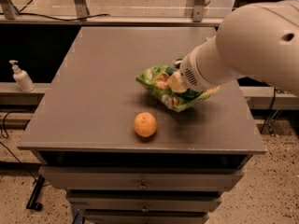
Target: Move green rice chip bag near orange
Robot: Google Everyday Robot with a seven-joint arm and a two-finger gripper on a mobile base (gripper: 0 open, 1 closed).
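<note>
The robot's gripper should set the green rice chip bag down on the table (185, 114) next to the orange, toward the white arm.
The green rice chip bag (164, 87), bright light green with tan chip pictures, hangs tilted just above the grey table top (103, 78), right of centre. My gripper (178, 82) is shut on the bag's middle; the big white arm covers the bag's upper middle and upper right part. The orange (145, 124) sits on the table near the front edge, a short way down and left of the bag, not touching it.
A white pump bottle (21, 77) stands on a lower ledge to the left of the table. The table has drawers (140, 185) below its front edge. The darker bag is hidden behind the arm.
</note>
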